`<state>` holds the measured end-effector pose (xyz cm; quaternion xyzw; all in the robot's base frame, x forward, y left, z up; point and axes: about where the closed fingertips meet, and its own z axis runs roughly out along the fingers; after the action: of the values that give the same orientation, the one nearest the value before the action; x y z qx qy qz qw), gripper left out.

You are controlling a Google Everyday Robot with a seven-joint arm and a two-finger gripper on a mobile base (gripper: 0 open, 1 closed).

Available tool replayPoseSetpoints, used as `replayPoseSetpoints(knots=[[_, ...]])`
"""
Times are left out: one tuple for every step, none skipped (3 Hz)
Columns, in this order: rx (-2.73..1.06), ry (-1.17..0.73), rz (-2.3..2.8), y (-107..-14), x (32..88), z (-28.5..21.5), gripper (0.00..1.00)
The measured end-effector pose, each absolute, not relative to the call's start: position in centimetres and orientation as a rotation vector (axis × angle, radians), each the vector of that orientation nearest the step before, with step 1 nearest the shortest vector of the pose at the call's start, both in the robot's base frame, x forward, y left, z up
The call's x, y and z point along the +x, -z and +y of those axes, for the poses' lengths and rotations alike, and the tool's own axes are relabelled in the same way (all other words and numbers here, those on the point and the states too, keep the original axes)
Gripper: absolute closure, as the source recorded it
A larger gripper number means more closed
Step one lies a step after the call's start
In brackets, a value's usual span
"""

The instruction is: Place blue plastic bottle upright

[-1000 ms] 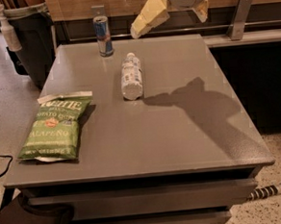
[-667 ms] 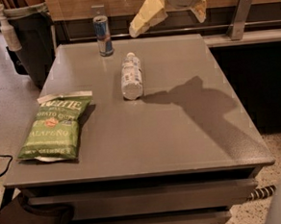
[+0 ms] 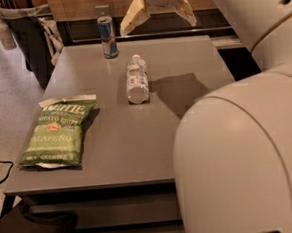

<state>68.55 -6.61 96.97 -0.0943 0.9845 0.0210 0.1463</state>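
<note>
Next, my gripper moves to the plastic bottle's neck [image 3: 136, 67], just under its white cap, and closes there.
The plastic bottle [image 3: 137, 80] lies on its side on the grey table [image 3: 132, 139], its white cap pointing to the far edge. It is clear with a white label. My gripper [image 3: 157, 18] hangs above the table's far edge, up and to the right of the bottle, apart from it. Its two pale fingers [image 3: 132, 17] are spread wide and hold nothing. My arm [image 3: 243, 152] fills the right of the view.
A slim blue-and-silver drink can [image 3: 107, 37] stands upright near the far edge, behind the bottle. A green chip bag [image 3: 59, 132] lies flat at the table's left. A dark bin [image 3: 25, 36] stands left of the table. A black object [image 3: 34, 231] sits below front left.
My arm has swung into the right foreground. The gripper stays open above the far edge. The bottle has not moved.
</note>
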Motion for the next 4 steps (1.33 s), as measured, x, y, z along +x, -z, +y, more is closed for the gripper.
replayPoseSetpoints(knots=[[-0.203,-0.007,2.853,-96.0,70.2,-4.5,0.00],[-0.162,-0.001,2.887,-94.4,70.9,-3.3,0.00],[-0.102,0.008,2.930,-92.5,71.2,-3.2,0.00],[-0.086,0.003,2.980,-90.5,71.0,-3.0,0.00]])
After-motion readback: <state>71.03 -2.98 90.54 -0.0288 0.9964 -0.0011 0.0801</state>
